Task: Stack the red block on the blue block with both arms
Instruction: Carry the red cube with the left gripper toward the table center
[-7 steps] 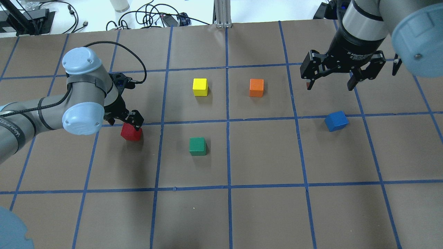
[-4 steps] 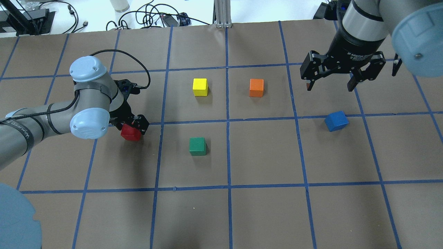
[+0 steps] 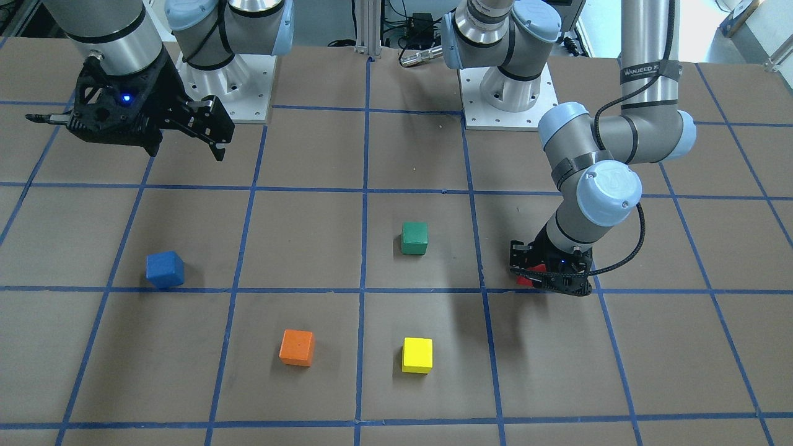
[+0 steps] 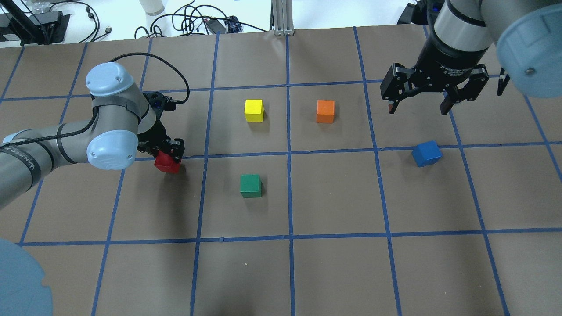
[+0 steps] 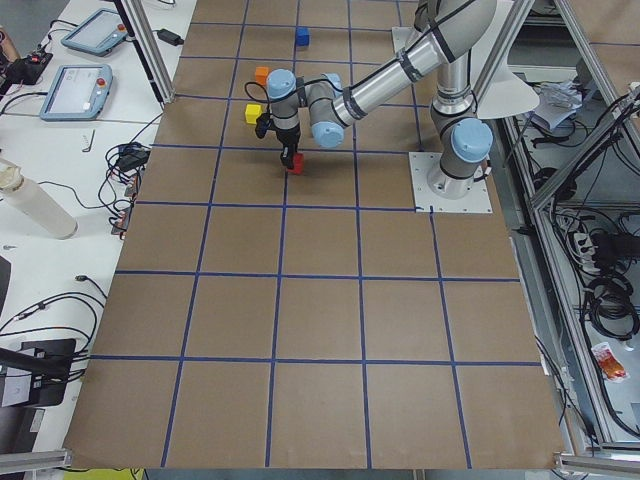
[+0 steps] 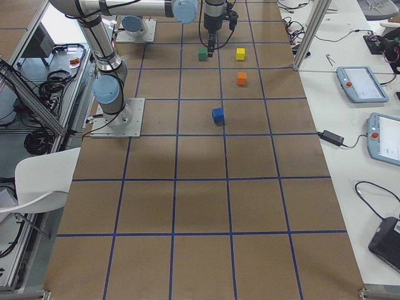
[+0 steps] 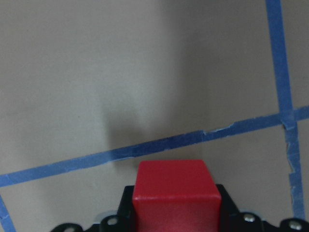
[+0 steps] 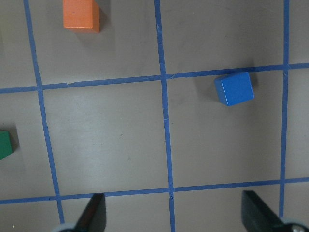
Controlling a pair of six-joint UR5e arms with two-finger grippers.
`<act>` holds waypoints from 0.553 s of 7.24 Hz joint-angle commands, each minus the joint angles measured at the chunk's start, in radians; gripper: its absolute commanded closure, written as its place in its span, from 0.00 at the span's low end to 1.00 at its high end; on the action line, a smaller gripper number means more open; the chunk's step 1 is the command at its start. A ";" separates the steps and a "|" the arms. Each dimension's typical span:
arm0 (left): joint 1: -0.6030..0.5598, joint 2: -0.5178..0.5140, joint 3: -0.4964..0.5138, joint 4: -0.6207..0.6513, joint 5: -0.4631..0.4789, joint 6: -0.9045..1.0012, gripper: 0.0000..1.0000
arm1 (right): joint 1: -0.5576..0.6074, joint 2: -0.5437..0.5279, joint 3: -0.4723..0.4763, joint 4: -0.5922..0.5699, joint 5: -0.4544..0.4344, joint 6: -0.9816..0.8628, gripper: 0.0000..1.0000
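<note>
I should use my left gripper to release the red block, still just above the taped table, on the blue tape crossing [image 3: 361, 288] between the green and orange cubes.
The red block [image 4: 167, 163] sits between the fingers of my left gripper [image 4: 168, 156], which is shut on it just above the taped brown table at the left. The left wrist view shows the red block [image 7: 176, 191] held above a blue tape line. In the front-facing view only a sliver of the red block [image 3: 525, 277] shows under the left gripper [image 3: 548, 277]. The blue block [image 4: 426, 153] lies slightly turned on the table at the right, and it also shows in the right wrist view [image 8: 234, 88]. My right gripper [image 4: 417, 107] hangs open and empty, high above and beyond the blue block.
A green cube [image 4: 250, 185], a yellow cube [image 4: 254, 110] and an orange cube [image 4: 325, 111] stand in the middle squares between the two arms. Cables and an aluminium post [image 4: 283, 17] lie past the table's far edge.
My left gripper has closed on the red block and raised it slightly, shifting a little toward the far side. The right arm and the blue block have not moved.
</note>
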 commanded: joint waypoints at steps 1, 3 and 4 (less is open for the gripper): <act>-0.110 0.003 0.155 -0.175 -0.040 -0.216 1.00 | 0.000 0.000 0.000 -0.001 0.000 0.002 0.00; -0.295 -0.047 0.293 -0.233 -0.050 -0.503 1.00 | -0.002 0.000 0.000 -0.001 0.000 0.000 0.00; -0.368 -0.076 0.316 -0.216 -0.097 -0.623 1.00 | -0.002 0.000 0.000 -0.001 0.000 0.002 0.00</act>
